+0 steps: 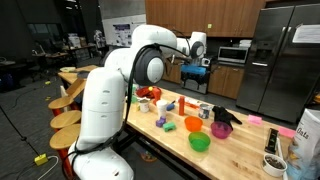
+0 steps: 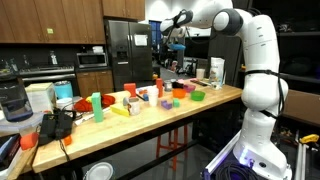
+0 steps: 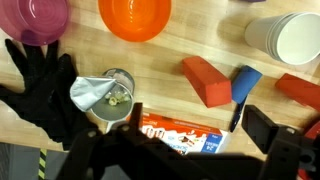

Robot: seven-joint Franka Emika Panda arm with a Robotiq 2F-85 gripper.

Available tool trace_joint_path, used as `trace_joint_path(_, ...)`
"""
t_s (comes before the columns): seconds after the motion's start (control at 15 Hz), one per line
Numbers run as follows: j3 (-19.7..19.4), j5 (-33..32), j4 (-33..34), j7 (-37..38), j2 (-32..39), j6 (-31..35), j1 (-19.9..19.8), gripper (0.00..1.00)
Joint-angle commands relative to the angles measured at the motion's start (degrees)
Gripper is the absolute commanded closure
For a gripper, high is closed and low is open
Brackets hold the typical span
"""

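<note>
The robot's gripper will next move to the top end [image 1: 181, 100] [image 3: 217, 93] of the upright red block beside the blue-handled tool and close there.
My gripper [image 3: 195, 128] is open, its two dark fingers [image 3: 268, 132] coming in from the bottom of the wrist view. Between them, down on the wooden table [image 3: 180, 55], lies a white, orange and blue carton [image 3: 180, 135]. A red block [image 3: 205, 80] and a blue-handled tool [image 3: 243, 85] lie just beyond it. To the left stands a tin can [image 3: 105, 95] with crumpled foil, next to a black glove [image 3: 45, 85]. In both exterior views the gripper [image 1: 196, 70] [image 2: 172, 42] hangs well above the table and touches nothing.
A purple bowl [image 3: 35, 20], an orange bowl [image 3: 135, 18] and a white cup [image 3: 290, 40] stand further off. A green bowl [image 1: 199, 143] sits near the table's edge. Blocks and toys crowd the table [image 2: 215, 100]. A fridge [image 2: 125, 50] and stools [image 1: 65, 118] stand around it.
</note>
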Motion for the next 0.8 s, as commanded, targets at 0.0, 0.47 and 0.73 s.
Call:
trace_joint_path(0.0,0.69,1.91,2.80,-2.77,2.12,-2.69,-0.93,0.00)
trace_joint_path(0.47,1.95,3.48,4.58,-8.94,3.80,-2.61,-1.49,0.00)
trace_joint_path(0.73,2.85,5.49,6.03,-12.74,4.84,-4.22,-2.14,0.00)
